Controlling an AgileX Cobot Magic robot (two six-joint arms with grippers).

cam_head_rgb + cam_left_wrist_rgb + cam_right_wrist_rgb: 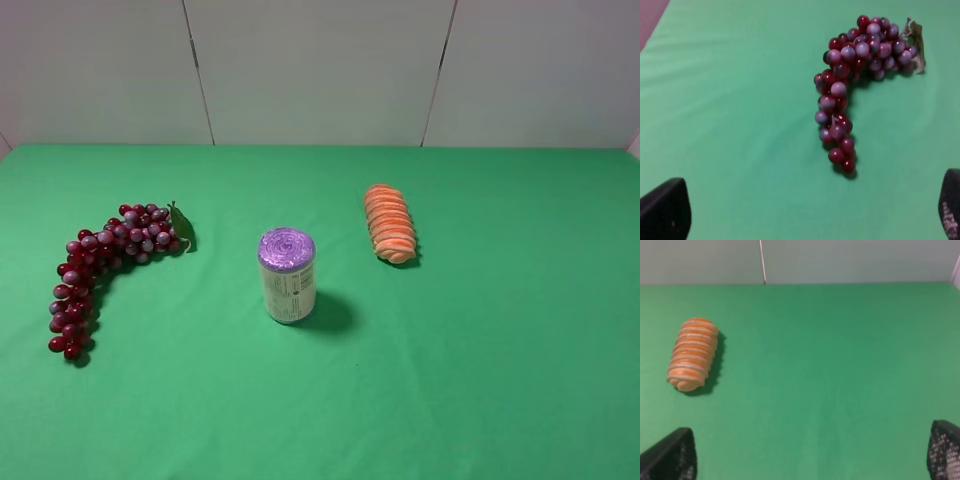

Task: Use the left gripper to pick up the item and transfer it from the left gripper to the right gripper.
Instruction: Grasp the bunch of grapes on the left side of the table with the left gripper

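Observation:
My left gripper will grip the bunch of grapes just above the last few grapes of its narrow end [73,314] [838,132], away from the green leaf.
The bunch of dark red and purple grapes [98,265] lies curved on the green cloth at the left, its green leaf [181,225] at the far end. It also shows in the left wrist view [852,75], lying free ahead of the left gripper [810,210]. That gripper is open and empty, with only its two black fingertips [665,210] showing at the picture's corners. The right gripper [810,455] is open and empty too, its fingertips [945,452] wide apart over bare cloth. Neither gripper shows in the exterior high view.
A roll of purple plastic bags with a white label [287,275] stands upright at the middle. An orange ridged bread-like piece [390,223] lies to its right, also in the right wrist view [692,354]. A white panelled wall [320,70] bounds the table's far edge.

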